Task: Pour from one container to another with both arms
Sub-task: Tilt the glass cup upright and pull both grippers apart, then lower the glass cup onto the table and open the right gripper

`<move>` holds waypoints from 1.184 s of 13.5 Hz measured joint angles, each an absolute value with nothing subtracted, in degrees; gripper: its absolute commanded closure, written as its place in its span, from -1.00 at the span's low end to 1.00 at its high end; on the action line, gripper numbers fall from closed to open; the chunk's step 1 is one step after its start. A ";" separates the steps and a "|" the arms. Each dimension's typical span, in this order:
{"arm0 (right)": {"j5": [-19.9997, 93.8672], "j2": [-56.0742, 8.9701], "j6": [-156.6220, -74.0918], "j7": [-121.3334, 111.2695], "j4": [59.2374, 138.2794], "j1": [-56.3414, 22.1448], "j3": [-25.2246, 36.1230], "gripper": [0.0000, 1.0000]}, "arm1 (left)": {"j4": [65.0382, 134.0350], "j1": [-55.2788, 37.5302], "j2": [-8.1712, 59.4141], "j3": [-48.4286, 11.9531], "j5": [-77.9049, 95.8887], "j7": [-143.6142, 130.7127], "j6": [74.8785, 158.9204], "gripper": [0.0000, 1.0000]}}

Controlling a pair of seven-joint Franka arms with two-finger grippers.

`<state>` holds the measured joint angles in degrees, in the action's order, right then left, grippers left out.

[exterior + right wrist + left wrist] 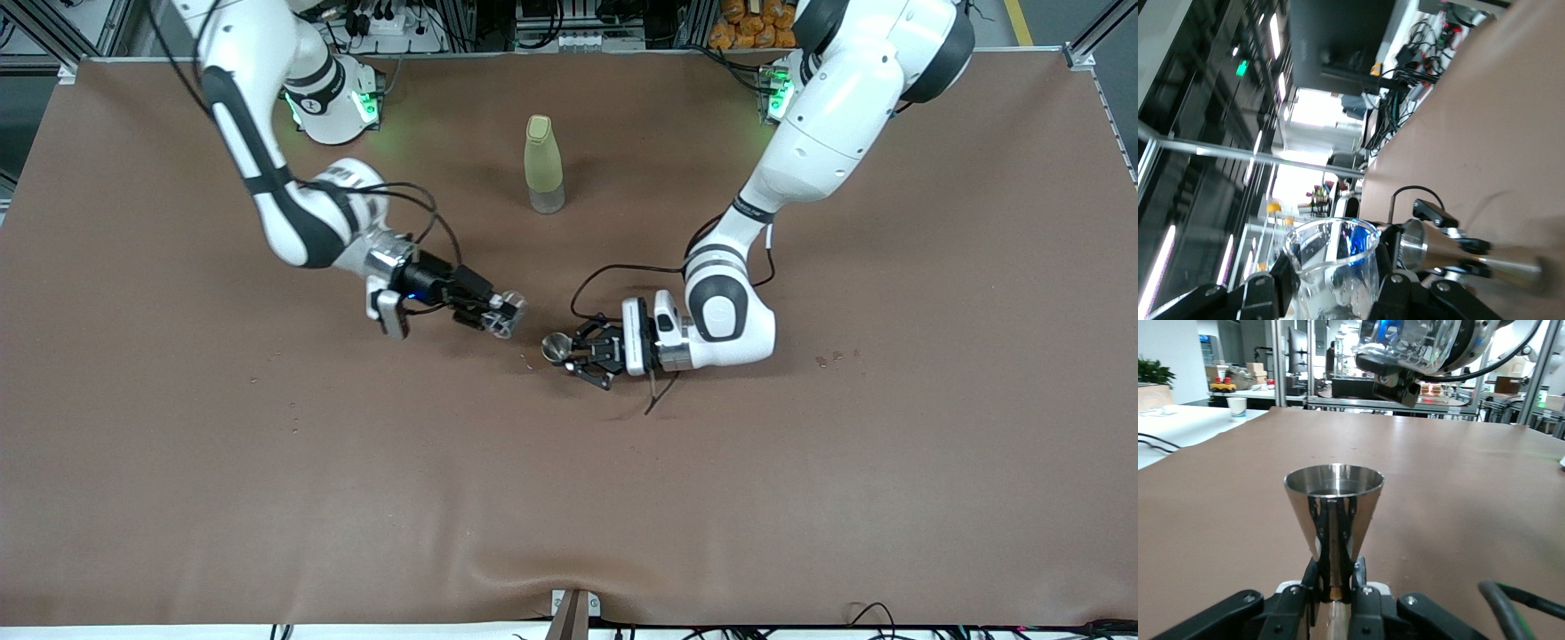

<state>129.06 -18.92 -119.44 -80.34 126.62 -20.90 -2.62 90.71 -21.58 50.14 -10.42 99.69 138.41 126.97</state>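
Note:
Next, my right gripper releases the glass cup, now tilted in the air beside the jigger, on the bare brown table [270,316] next to the white bend of its own arm.
A small silvery metal jigger [557,348] stands upright, low over the table's middle, with my left gripper [576,356] shut on its narrow waist. In the left wrist view the jigger [1333,510] rises between the fingers [1365,587], its round mouth up. My right gripper [494,313] is shut on the tiny clear glass cup [506,317], held tilted in the air beside the jigger toward the right arm's end, not touching it. The right wrist view shows the glass cup [1335,263] between the fingers, with the jigger [1451,249] close by. Droplets cling inside the glass.
A tall yellow-green bottle [543,164] stands on the brown table [267,498], farther from the front camera than both grippers. A loose black cable [662,396] trails under the left wrist. Small dark specks [836,358] lie toward the left arm's end.

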 measured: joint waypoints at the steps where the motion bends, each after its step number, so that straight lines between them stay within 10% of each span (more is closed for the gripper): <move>1: 123.43 -18.94 -118.48 -83.06 126.63 -17.92 -2.56 1.00 | 91.10 -20.54 49.63 -10.43 99.53 138.40 126.51 1.00; 10: 72.95 -28.46 -94.37 -115.07 118.49 18.66 -2.08 1.00 | 104.84 -6.51 37.11 -10.34 89.22 137.08 117.35 1.00; 16: 61.35 -37.44 -87.66 -139.00 110.41 31.22 -2.10 1.00 | 111.94 8.93 31.59 -10.24 76.18 137.11 106.28 1.00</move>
<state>61.35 -37.44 -87.66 -139.00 110.41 31.22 -2.10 111.94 8.93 31.59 -10.24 76.18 137.11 106.28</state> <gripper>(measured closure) 0.502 0.789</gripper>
